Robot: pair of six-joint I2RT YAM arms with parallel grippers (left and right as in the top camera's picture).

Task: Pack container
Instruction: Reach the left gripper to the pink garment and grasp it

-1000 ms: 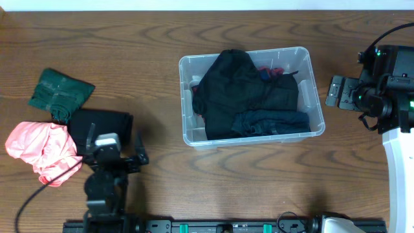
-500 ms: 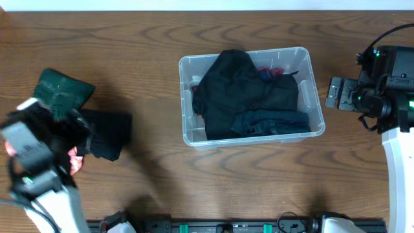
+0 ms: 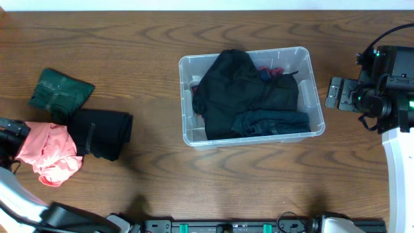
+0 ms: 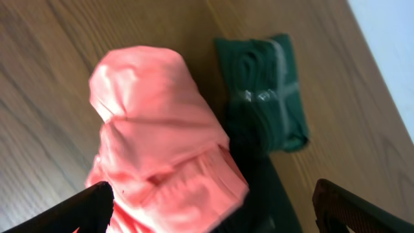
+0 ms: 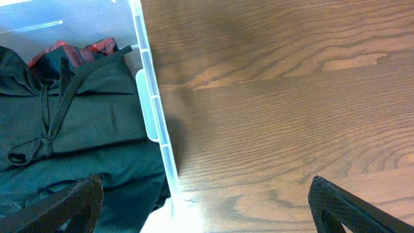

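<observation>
Next, I close my left gripper on the middle of the pink garment point(image 3: 53, 150) point(image 4: 169, 173) next to the folded black cloth, because it should go into the clear container.
The clear container point(image 3: 315, 90) stands mid-table, holding a black hooded garment point(image 3: 239, 90), dark jeans point(image 3: 272, 122) and a bit of red cloth point(image 3: 272, 70). At far left lie a pink garment point(image 3: 48, 150), a folded black cloth point(image 3: 103, 133) and a folded green cloth point(image 3: 59, 92). My left gripper point(image 3: 9, 131) sits at the table's left edge; its wrist view shows it point(image 4: 213, 217) open above the pink garment point(image 4: 162, 149), with the green cloth point(image 4: 265, 90) beyond. My right gripper point(image 5: 207, 207) is open and holds nothing, hovering over the container's right wall point(image 5: 152, 116).
Bare wooden tabletop point(image 3: 162, 181) surrounds the container. The right arm's body point(image 3: 388, 97) stands at the right edge. A black rail point(image 3: 226, 226) runs along the front edge. The left arm's white link point(image 3: 19, 200) crosses the front left corner.
My left arm has swung left from over the black cloth, ending over the pink garment. The right arm and the container have not moved.
</observation>
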